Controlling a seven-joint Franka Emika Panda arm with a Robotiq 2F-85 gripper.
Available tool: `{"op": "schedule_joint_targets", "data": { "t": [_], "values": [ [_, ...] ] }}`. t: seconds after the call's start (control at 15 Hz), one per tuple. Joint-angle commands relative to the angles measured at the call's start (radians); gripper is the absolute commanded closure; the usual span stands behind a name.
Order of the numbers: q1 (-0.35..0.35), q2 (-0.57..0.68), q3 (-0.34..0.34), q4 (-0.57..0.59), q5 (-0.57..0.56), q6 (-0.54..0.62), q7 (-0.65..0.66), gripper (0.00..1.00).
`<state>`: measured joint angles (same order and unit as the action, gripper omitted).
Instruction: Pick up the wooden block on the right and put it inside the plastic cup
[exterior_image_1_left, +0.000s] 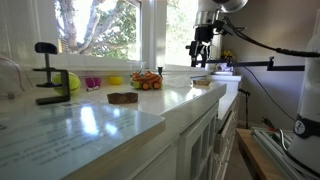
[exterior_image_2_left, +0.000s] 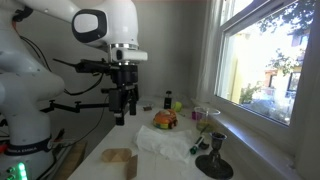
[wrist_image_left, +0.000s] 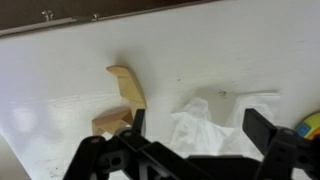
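Note:
Next, my gripper closes on the middle of the curved wooden piece (exterior_image_1_left: 200, 82) (wrist_image_left: 132, 94), the one that lies between the pale tan wooden block and the crumpled white plastic.
My gripper (exterior_image_1_left: 202, 58) hangs open and empty well above the white counter; it also shows in an exterior view (exterior_image_2_left: 122, 108). In the wrist view its fingers (wrist_image_left: 200, 130) frame crumpled white plastic (wrist_image_left: 205, 122). The pale tan wooden block (wrist_image_left: 108, 122) lies just left of the left finger, next to a curved pale wooden piece (wrist_image_left: 127, 85). The block also lies near the counter's front edge in an exterior view (exterior_image_2_left: 118, 157). The clear plastic cup (exterior_image_1_left: 92, 84) stands by the window, beyond the orange toy car (exterior_image_1_left: 147, 80); it shows faintly in an exterior view (exterior_image_2_left: 205, 114).
A darker brown flat piece (exterior_image_1_left: 122, 98) lies mid-counter. A yellow-green ball (exterior_image_1_left: 70, 82) and a black clamp (exterior_image_1_left: 48, 75) stand near the cup. The crumpled white plastic (exterior_image_2_left: 165, 143) lies in front of the car (exterior_image_2_left: 165, 120). The window sill runs along the counter's far side.

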<state>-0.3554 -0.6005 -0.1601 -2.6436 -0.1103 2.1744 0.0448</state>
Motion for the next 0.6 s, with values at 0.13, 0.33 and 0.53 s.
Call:
{"op": "schedule_joint_targets", "data": {
  "t": [0.13,0.33,0.53],
  "values": [
    [-0.029,-0.081,-0.143,-0.067,0.054,-0.025,-0.034,0.00],
    [-0.012,-0.068,-0.226,-0.049,0.107,-0.085,-0.120,0.00],
    [0.014,-0.039,-0.256,-0.008,0.121,-0.171,-0.235,0.00]
  ]
}}
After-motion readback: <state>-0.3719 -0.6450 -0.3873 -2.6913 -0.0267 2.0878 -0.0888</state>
